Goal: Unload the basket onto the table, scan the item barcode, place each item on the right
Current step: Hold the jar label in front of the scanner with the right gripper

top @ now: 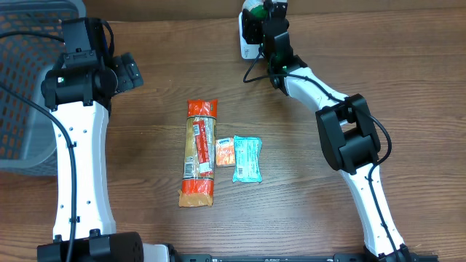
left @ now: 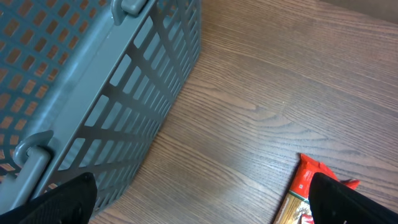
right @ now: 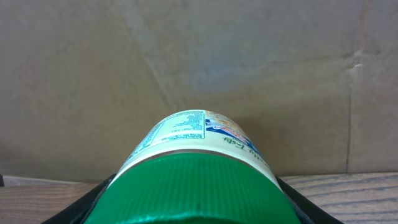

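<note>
The white jar, now hanging over a white device, will be let go by my right gripper on the open wood (top: pixel 355 125), well beyond the teal packet and away from the basket.
The item is a white jar with a green ribbed lid (right: pixel 198 186) and a printed label (right: pixel 180 134). My right gripper (right: pixel 198 208) is shut on it, one black finger (right: pixel 93 202) at each side of the lid. In the overhead view the jar (top: pixel 255 9) and right gripper (top: pixel 263 18) hang at the table's far edge, over a white device (top: pixel 246 45). No barcode shows. My left gripper (top: pixel 129 71) stands wide open and empty over bare wood (left: pixel 202 199), away from the jar.
A grey mesh basket (top: pixel 25 87) fills the far left, close to the left gripper (left: pixel 81 81). Mid-table lie a long red-ended pasta packet (top: pixel 199 153), a small orange packet (top: pixel 225 152) and a teal packet (top: pixel 247 159). The pasta packet's red end (left: pixel 311 177) is by the left fingers.
</note>
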`<state>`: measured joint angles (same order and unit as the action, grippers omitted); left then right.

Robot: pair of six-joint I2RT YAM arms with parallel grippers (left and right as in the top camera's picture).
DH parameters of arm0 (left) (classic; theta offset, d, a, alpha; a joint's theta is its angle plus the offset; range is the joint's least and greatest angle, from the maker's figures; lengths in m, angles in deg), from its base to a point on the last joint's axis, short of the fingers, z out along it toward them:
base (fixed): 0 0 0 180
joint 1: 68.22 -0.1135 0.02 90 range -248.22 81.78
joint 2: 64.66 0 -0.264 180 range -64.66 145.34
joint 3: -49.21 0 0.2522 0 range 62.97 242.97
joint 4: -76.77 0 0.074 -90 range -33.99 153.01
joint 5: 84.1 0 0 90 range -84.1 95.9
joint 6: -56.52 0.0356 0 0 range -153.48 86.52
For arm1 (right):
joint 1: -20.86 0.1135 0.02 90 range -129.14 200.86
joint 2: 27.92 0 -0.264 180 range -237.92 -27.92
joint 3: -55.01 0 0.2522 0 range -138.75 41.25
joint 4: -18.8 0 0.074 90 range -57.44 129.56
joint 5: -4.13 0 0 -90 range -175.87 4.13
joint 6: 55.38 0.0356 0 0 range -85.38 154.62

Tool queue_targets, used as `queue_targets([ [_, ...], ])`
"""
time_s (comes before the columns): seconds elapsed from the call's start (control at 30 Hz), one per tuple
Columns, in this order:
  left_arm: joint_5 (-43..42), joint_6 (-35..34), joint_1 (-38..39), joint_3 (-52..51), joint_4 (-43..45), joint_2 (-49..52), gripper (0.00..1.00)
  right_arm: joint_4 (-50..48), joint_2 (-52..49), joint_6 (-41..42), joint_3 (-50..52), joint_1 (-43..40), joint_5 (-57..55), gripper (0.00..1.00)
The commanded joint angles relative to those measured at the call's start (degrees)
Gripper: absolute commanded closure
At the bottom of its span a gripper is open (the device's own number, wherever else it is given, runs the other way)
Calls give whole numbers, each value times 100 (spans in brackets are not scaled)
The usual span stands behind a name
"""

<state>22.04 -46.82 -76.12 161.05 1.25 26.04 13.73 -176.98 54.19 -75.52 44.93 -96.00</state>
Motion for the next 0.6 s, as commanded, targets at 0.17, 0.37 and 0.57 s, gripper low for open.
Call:
queue_targets([
  [0.17,76,50,4,111,4,-81,0,-251,-28,127,-157,-31,-98,67],
  [0.37,76,50,4,111,4,-81,0,-238,-46,127,-157,-37,-101,69],
  [0.57,76,50,4,111,2,-81,0,-291,-46,129,-157,-37,-98,71],
])
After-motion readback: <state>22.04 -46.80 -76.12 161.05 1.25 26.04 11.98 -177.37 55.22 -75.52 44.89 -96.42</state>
